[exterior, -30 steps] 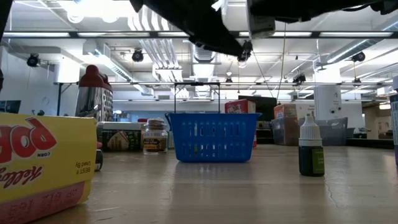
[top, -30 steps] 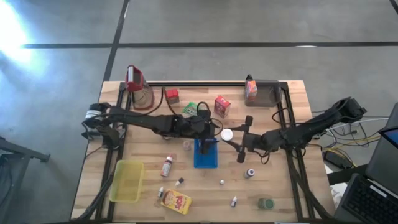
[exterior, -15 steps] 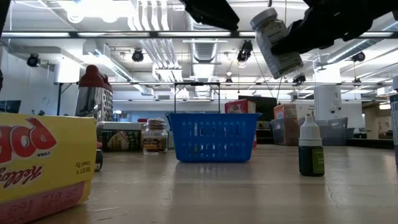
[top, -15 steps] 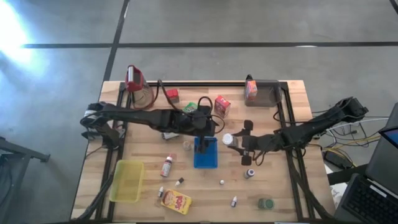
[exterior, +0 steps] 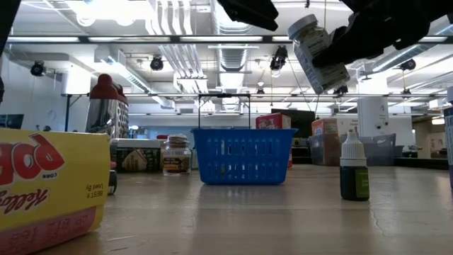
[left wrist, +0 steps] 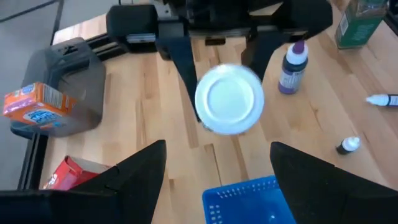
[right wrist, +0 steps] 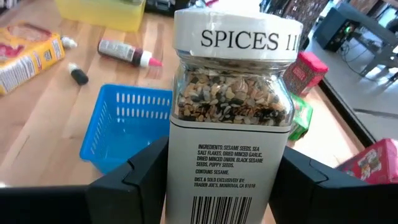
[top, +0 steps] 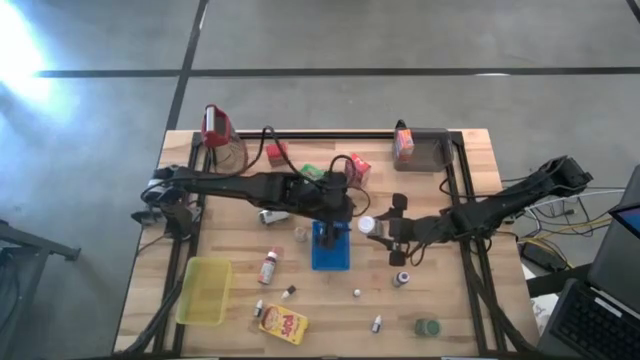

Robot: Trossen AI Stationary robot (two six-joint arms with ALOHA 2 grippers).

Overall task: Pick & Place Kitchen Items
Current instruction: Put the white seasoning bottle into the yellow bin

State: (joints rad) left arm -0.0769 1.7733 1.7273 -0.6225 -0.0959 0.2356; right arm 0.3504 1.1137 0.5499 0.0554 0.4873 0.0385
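Next, my left gripper goes to the spice jar's white end with the cap (top: 369, 226) (left wrist: 229, 99) and closes there, because my right gripper holds the jar's labelled body.
A spice jar (top: 369, 226) with a white cap (left wrist: 229, 99) and a seed mix inside hangs above the table, just right of the blue basket (top: 331, 248). My right gripper (top: 392, 230) is shut on it, reaching in from the table's right. My left gripper (top: 332, 216) hovers open over the basket's far end, with nothing between its fingers (left wrist: 149, 163), and its view faces the jar's cap. The basket stands on its base in the middle of the table. In the low view the jar (exterior: 317, 53) is high and tilted. My right gripper pinches the jar's labelled body (right wrist: 186, 177), below the clear seed-filled band, between its two fingers, one on each side. The fingers come from the table's right, slanting slightly down. The jar is lifted clear of the table and tilted, its cap (exterior: 303, 25) leaning toward the basket.
A yellow tray (top: 203, 290) and a yellow cereal box (top: 283, 323) lie near left. Small bottles (top: 268, 267), (top: 402, 278) and a green tin (top: 428, 326) dot the near side. A red-topped jug (top: 220, 135), red cartons (top: 357, 168) and a grey bin (top: 430, 148) line the far edge.
My right gripper has sunk a little and rolled, so the jar has tipped from cap-up to leaning toward the basket. My left gripper has risen above the basket, staying open, and has nearly left the top of the low view.
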